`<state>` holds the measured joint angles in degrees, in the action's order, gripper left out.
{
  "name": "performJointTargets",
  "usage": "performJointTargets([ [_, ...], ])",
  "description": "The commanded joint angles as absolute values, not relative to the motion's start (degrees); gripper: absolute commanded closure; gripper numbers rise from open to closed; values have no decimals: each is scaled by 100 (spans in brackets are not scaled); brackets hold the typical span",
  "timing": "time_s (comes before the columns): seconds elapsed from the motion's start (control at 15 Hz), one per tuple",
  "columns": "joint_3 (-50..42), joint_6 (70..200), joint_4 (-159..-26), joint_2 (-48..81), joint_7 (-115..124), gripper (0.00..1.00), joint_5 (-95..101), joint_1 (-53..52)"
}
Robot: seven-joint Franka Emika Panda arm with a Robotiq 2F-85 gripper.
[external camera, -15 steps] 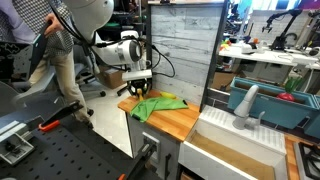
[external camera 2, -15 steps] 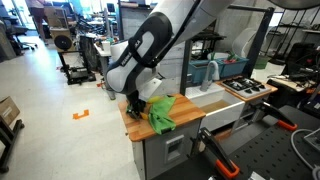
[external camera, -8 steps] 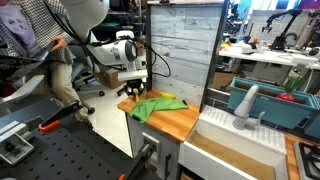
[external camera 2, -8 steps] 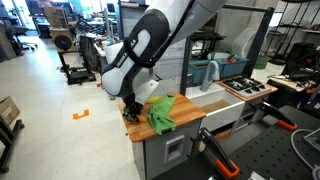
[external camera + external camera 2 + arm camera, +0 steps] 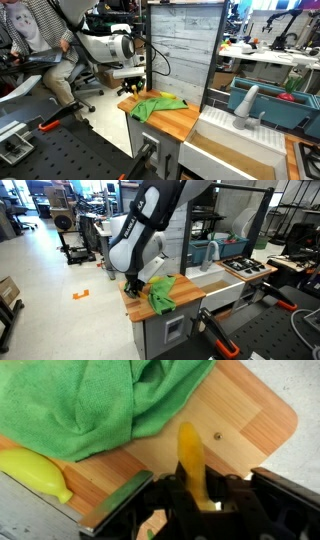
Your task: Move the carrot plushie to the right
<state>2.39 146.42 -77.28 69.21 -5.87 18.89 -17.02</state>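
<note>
I will let go of the carrot plushie on the bare wood (image 5: pixel 176 123) between the green cloth and the sink.
The carrot plushie (image 5: pixel 189 452) is a yellow-orange, elongated soft toy. In the wrist view it lies over the bare wood and runs down between the jaws. My gripper (image 5: pixel 196 498) is shut on its lower end. In both exterior views the gripper (image 5: pixel 131 91) (image 5: pixel 131 286) hangs over the far left end of the small wooden table (image 5: pixel 178 122) (image 5: pixel 141 309), next to a crumpled green cloth (image 5: pixel 156 103) (image 5: pixel 162 293) (image 5: pixel 90 400). The plushie shows between the jaws in the exterior views.
A yellow lemon-like toy (image 5: pixel 36 473) lies at the table edge by the cloth. A tall slatted panel (image 5: pixel 183 50) stands behind the table. A sink with a faucet (image 5: pixel 245 108) is beside it. A person (image 5: pixel 45 40) sits nearby.
The arm has shifted a little sideways over the table corner, away from the slatted panel. The seated person has moved. The green cloth has stayed put.
</note>
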Motion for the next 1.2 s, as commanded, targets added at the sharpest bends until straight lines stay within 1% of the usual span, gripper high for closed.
performJointTargets([
  [0.0,96,15296,-9129,5977,-298,97,1938,-1531],
  [0.27,13,15866,-10149,5340,-424,97,1763,-1161],
  [0.53,68,16130,-10697,5022,-616,97,1578,-544],
  [0.73,199,16010,-10674,5061,-886,97,1332,16],
  [1.13,497,15386,-9900,5615,-1480,97,869,800],
])
